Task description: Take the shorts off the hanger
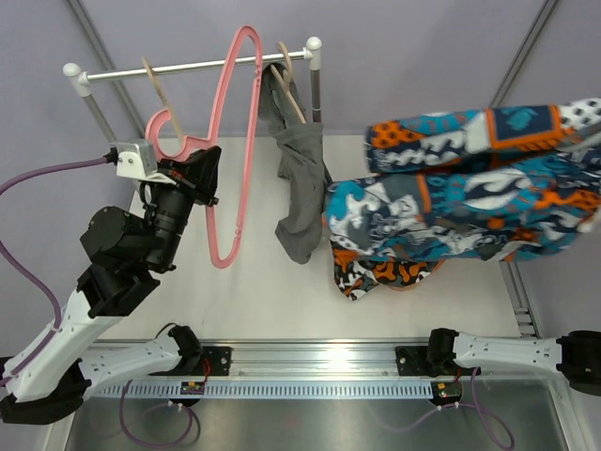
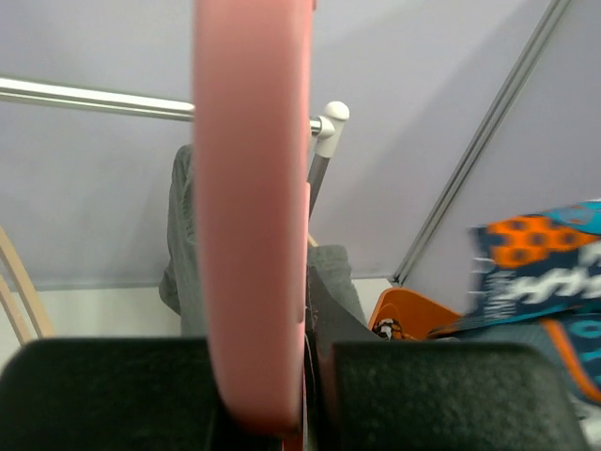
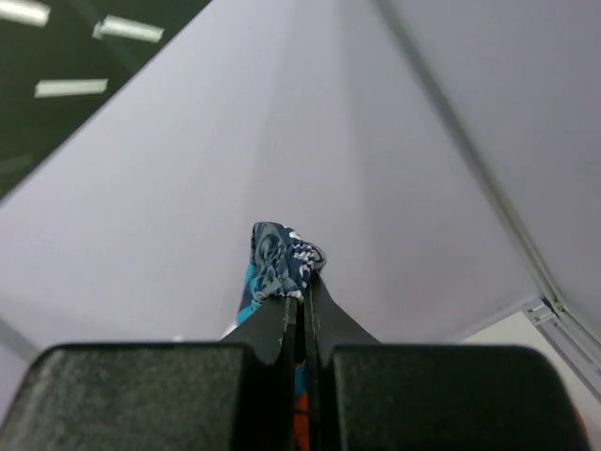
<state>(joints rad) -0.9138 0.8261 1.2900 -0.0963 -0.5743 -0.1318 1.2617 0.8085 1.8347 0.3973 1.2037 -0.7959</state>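
Observation:
Next, my left gripper releases the pink hanger on the rail (image 1: pixel 185 67), so that it is placed between the empty wooden hanger and the grey shorts.
My left gripper (image 1: pixel 205 175) is shut on the middle of an empty pink hanger (image 1: pixel 220 260), near its hook, that is held in the air, off the rail; the hanger fills the gap between my fingers in the left wrist view (image 2: pixel 254 235). The plain dark grey shorts (image 1: pixel 299 188) hang on a wooden hanger (image 1: pixel 291 89) at the rail's right end. My right gripper (image 3: pixel 305 310) is shut on an edge of the blue-orange-white patterned shorts (image 3: pixel 277 258), held high at the right (image 1: pixel 479 188); the cloth hides this gripper in the top view. An orange, black and white patterned cloth lies in an orange basket beneath them.
The metal rail (image 1: pixel 188 68) spans the back on two posts. An empty wooden hanger (image 1: pixel 160 89) hangs near its left end. The right post (image 1: pixel 315 85) stands right beside the grey shorts. A grey backdrop stands behind the rack.

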